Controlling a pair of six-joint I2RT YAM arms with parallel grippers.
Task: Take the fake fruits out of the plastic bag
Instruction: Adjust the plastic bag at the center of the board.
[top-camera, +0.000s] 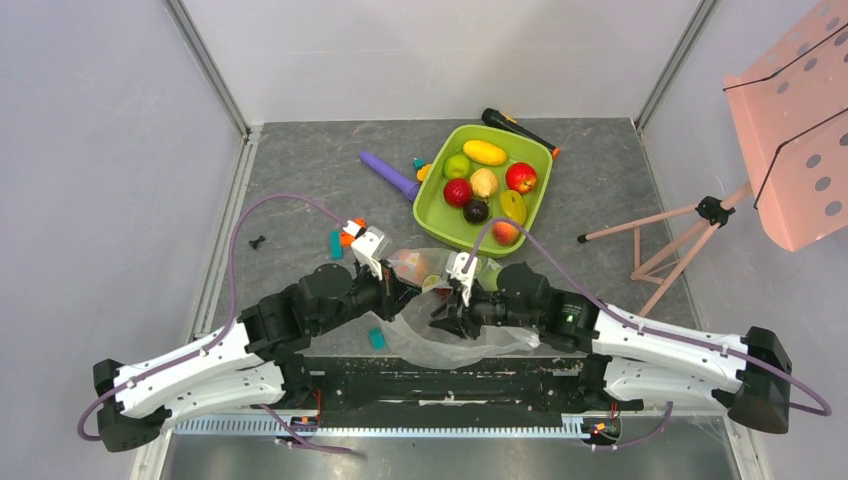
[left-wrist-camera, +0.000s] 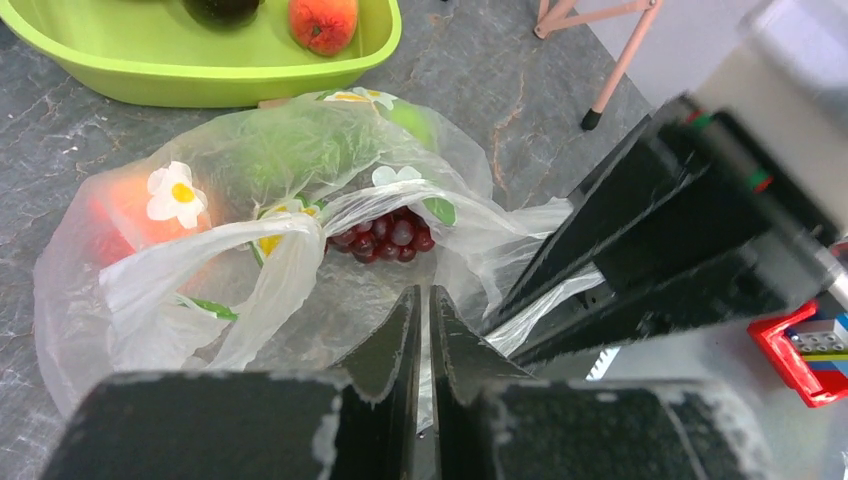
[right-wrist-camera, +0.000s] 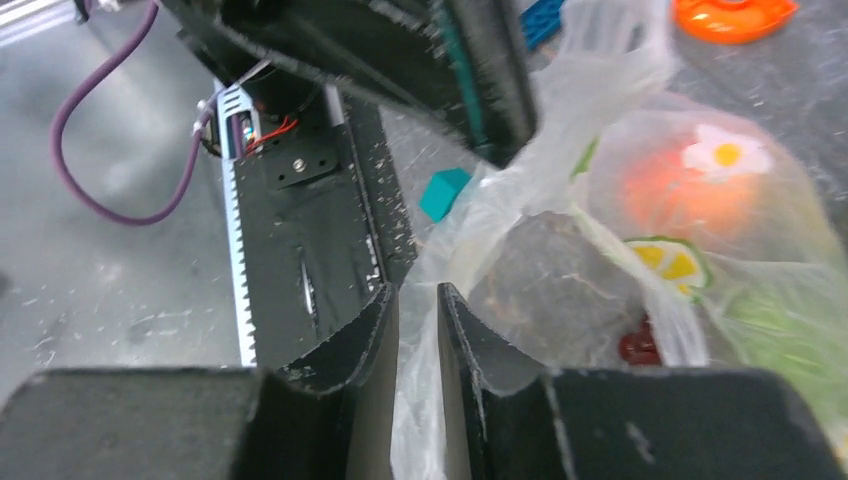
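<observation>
The bag's upper edge hangs down over the grapes, so my right gripper will let go of the near piece of the bag, grab the bag's edge (left-wrist-camera: 442, 197) next to the grapes and pull it outward.
The transparent plastic bag (top-camera: 432, 300) lies on the table between my two grippers, printed with flowers. Through its film in the left wrist view (left-wrist-camera: 250, 200) I see a dark red grape bunch (left-wrist-camera: 385, 235), a peach-orange fruit (left-wrist-camera: 120, 215) and a green fruit (left-wrist-camera: 270, 150). My left gripper (left-wrist-camera: 422, 292) is shut on a fold of the bag's near side; in the top view it (top-camera: 398, 290) is at the bag's left. My right gripper (right-wrist-camera: 418, 290) is shut on a strip of the bag (right-wrist-camera: 520, 190); in the top view it (top-camera: 447, 310) is at the bag's right.
The lime-green tray (top-camera: 432, 205) behind the bag holds several fruits. A purple stick (top-camera: 390, 175), a black-handled tool (top-camera: 515, 128), teal (top-camera: 337, 243) and orange (top-camera: 350, 232) blocks and another teal block (top-camera: 377, 340) lie around. A pink stand (top-camera: 700, 215) is at the right.
</observation>
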